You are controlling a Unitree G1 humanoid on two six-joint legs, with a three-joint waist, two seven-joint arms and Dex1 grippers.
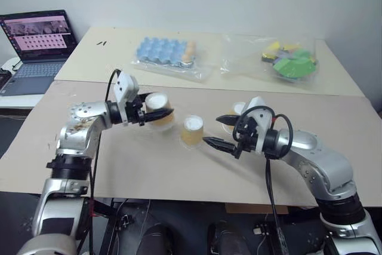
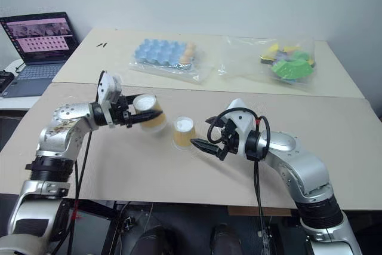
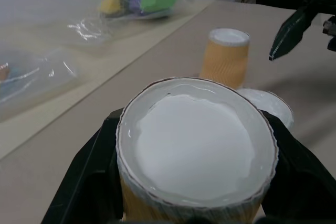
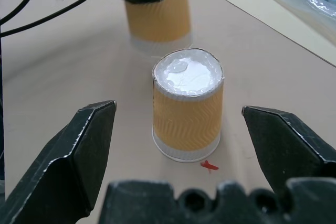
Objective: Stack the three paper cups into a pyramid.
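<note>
Next, my right gripper grabs the body (image 1: 229, 128) of the third paper cup, which is partly hidden behind it, because that cup will go on top of the pyramid.
My left gripper (image 1: 157, 113) is shut on one of the paper cups (image 1: 156, 102), an upside-down tan-orange cup with its white base up, low over the brown table (image 1: 119, 165). A second upside-down cup (image 1: 192, 131) stands on the table just to its right. My right gripper (image 1: 213, 129) is open, its black fingers (image 4: 86, 145) pointing toward that standing cup from the right without touching it. The third cup (image 1: 237, 111) stands behind my right gripper, partly hidden by it.
A plastic bag with a blue tray (image 1: 167, 55) and another bag with green and yellow pieces (image 1: 290, 62) lie on the lighter back table. An open laptop (image 1: 39, 46) stands at the far left. The table's front edge (image 1: 179, 198) runs close below both arms.
</note>
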